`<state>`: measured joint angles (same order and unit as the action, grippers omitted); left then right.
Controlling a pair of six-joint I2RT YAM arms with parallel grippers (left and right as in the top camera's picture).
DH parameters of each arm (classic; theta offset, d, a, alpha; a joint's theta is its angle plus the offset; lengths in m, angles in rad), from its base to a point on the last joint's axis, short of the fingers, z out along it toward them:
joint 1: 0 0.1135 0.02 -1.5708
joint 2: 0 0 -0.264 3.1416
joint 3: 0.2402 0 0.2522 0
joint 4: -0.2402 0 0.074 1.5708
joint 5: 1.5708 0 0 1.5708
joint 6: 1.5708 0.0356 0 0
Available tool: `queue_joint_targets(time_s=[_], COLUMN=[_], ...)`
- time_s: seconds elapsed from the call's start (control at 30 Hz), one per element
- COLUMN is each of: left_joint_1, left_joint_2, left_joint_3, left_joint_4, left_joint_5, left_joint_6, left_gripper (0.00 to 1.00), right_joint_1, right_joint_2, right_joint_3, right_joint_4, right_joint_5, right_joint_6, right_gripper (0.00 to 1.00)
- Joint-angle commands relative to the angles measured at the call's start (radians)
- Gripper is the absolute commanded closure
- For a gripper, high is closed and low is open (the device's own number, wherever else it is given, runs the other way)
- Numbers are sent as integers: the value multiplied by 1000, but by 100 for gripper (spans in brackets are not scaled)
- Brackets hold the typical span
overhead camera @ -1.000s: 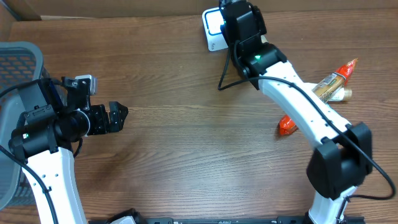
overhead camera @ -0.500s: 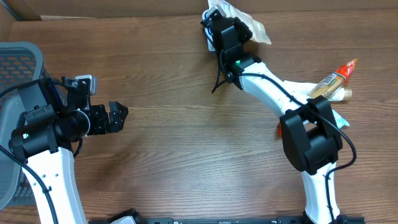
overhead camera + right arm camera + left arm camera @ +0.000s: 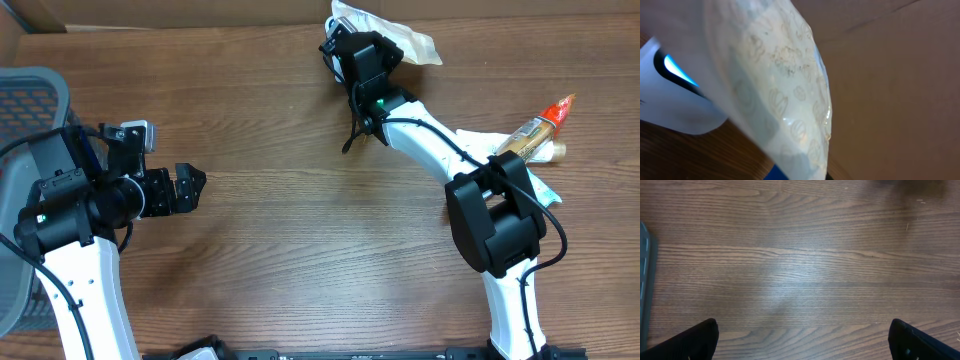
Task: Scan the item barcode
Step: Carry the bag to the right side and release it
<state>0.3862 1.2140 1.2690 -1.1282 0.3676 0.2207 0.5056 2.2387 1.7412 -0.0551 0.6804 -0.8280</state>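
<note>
The item in my right gripper needs to be let go on the pale blue packet (image 3: 519,207), beside the pack of tubes with orange tips.
The item is a pale, translucent plastic packet (image 3: 400,42) with a faint printed pattern. It is held at the table's far edge by my right gripper (image 3: 362,52), which is shut on it. In the right wrist view the packet (image 3: 785,100) fills the middle and hides the fingers. It hangs right in front of the white scanner (image 3: 675,100), whose blue light (image 3: 677,71) glows. In the overhead view the scanner is covered by the gripper and packet. No barcode shows. My left gripper (image 3: 190,188) is open above bare wood far to the left, fingertips (image 3: 697,340) wide apart.
A grey mesh basket (image 3: 30,95) stands at the left edge. An orange-tipped tube pack (image 3: 540,128) and a pale packet (image 3: 545,190) lie at the right beside the right arm. A brown cardboard wall (image 3: 890,75) rises just behind the scanner.
The right arm has turned its wrist and swung its elbow, so the packet now spreads out beyond the gripper and covers the scanner that showed a second ago. The left arm has not moved.
</note>
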Motion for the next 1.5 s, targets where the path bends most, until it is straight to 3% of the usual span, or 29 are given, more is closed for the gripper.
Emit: queue_joint_targets(time_s=[0.0,0.27,0.53,0.7,0.9,1.1,1.2,1.33,1.47], left_joint_1=[-3,-3,-3,-3,-3,-3,-3,-3,-3], left_joint_2=[2,2,2,2,2,2,2,2,2], left_joint_3=[3,3,3,3,3,3,3,3,3], left_joint_4=[3,3,3,3,3,3,3,3,3], left_joint_5=[14,14,14,14,14,14,14,14,14], left_joint_6=[27,27,27,27,27,27,27,27,27], left_gripper=[0,0,0,1,0,0,0,1,0], right_joint_1=[5,10,65,117,111,-50,-186,-419,-624], right_joint_2=[4,4,-111,-283,-554,-775,-819,-816,-811], right_joint_3=[17,16,17,17,17,17,16,-17,-111], right_joint_4=[3,2,-29,-228,-605,-945,-1130,-1322,-1363], right_joint_5=[26,86,97,51,-248,-549,-593,-597,-594], right_joint_6=[-64,-148,-50,183,653,971,1113,1178,1201], right_gripper=[96,96,96,96,96,96,96,96,96])
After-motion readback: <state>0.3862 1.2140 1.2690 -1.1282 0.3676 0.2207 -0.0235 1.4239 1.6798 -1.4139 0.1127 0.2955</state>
